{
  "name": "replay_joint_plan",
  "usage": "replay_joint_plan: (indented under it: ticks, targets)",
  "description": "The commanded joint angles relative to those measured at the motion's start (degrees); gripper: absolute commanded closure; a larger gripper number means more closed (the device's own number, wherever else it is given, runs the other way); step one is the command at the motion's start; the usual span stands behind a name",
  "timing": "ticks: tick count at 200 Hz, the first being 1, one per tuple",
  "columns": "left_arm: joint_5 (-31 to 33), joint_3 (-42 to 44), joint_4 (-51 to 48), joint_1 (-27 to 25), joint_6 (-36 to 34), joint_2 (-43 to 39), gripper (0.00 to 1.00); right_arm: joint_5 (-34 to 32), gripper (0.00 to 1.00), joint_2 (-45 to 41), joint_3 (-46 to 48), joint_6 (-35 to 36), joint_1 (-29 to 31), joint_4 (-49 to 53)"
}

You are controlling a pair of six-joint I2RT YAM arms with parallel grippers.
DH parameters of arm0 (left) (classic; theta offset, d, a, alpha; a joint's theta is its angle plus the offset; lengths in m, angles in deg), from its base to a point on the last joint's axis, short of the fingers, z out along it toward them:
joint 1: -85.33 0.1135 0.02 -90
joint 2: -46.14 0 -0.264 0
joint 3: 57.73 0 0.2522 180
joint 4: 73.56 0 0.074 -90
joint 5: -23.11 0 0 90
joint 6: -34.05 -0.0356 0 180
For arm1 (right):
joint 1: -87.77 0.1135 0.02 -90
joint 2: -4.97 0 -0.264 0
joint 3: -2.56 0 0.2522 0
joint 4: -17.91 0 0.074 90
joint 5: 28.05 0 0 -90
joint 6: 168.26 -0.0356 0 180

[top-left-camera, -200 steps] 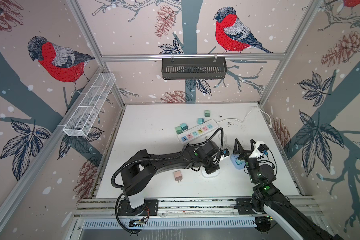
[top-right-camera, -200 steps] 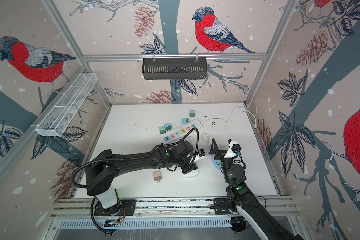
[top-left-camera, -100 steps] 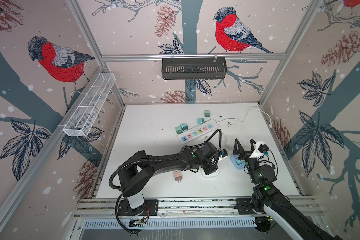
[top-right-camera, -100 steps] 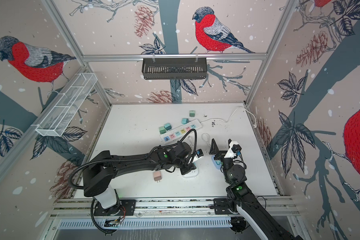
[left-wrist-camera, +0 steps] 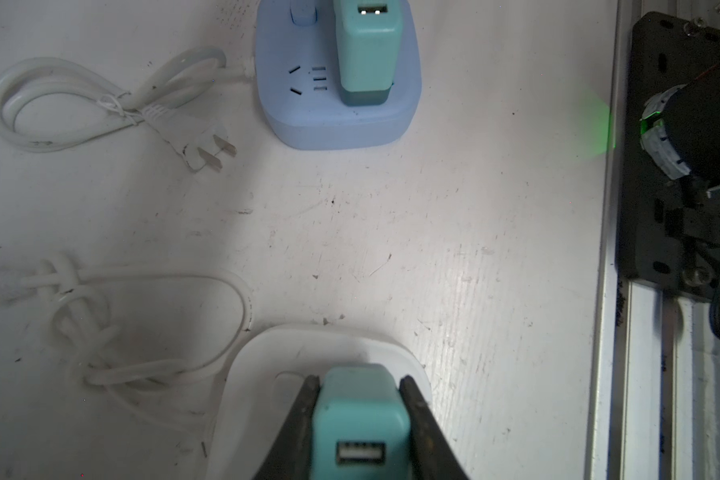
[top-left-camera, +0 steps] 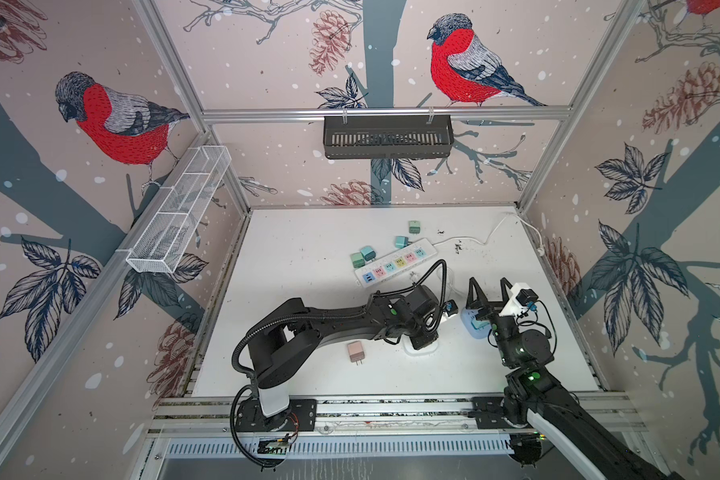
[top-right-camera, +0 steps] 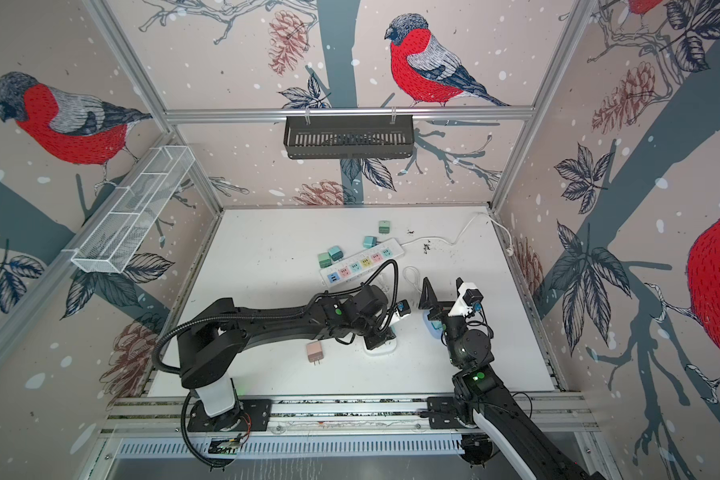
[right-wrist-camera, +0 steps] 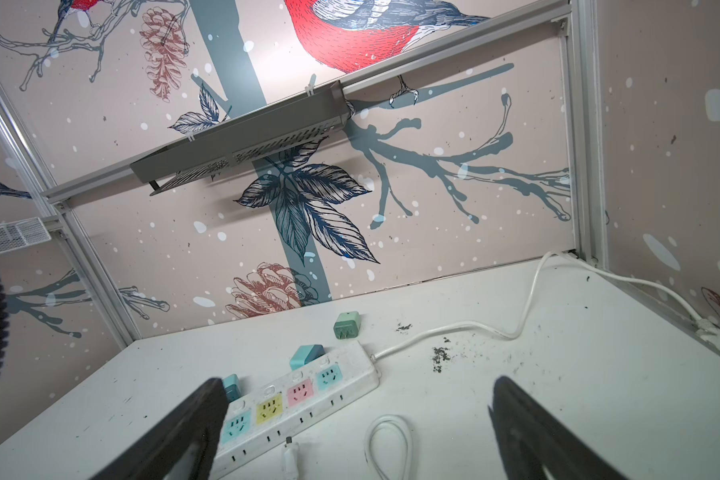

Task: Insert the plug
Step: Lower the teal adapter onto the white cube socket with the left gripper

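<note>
My left gripper is going to release the teal plug on the white socket block's half nearer the blue socket block [top-left-camera: 430, 335] [left-wrist-camera: 363, 424].
A teal plug [left-wrist-camera: 360, 415] with a USB port on its back sits between the fingers of my left gripper [left-wrist-camera: 359, 380], which is shut on it. The plug stands on the white socket block [left-wrist-camera: 262, 374]; its prongs are hidden. In both top views the left gripper [top-left-camera: 422, 340] points down onto that block [top-left-camera: 411, 351] near the table's front middle. My right gripper [top-left-camera: 488, 286] hangs open and empty, tilted up above a blue socket block [top-left-camera: 472, 330]. A second teal plug [left-wrist-camera: 364, 54] stands inserted in the blue block [left-wrist-camera: 333, 124].
A pink plug [top-left-camera: 355, 351] lies on the table left of the white block. A long power strip [top-left-camera: 395, 264] with coloured sockets lies further back, with several green and teal plugs [top-left-camera: 362, 255] beside it. White cables [left-wrist-camera: 100, 108] coil near both blocks.
The left arm has shifted only very slightly, still holding the teal plug on the white block. The right gripper has stayed open in place.
</note>
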Motion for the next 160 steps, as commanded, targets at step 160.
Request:
replay_joint_plan:
  ticks: [160]
  targets:
    - [0.5,0.6,0.8,0.0,-4.4,2.4,1.0,-9.2,0.0,1.9,5.8,-6.6,-1.4,-0.7]
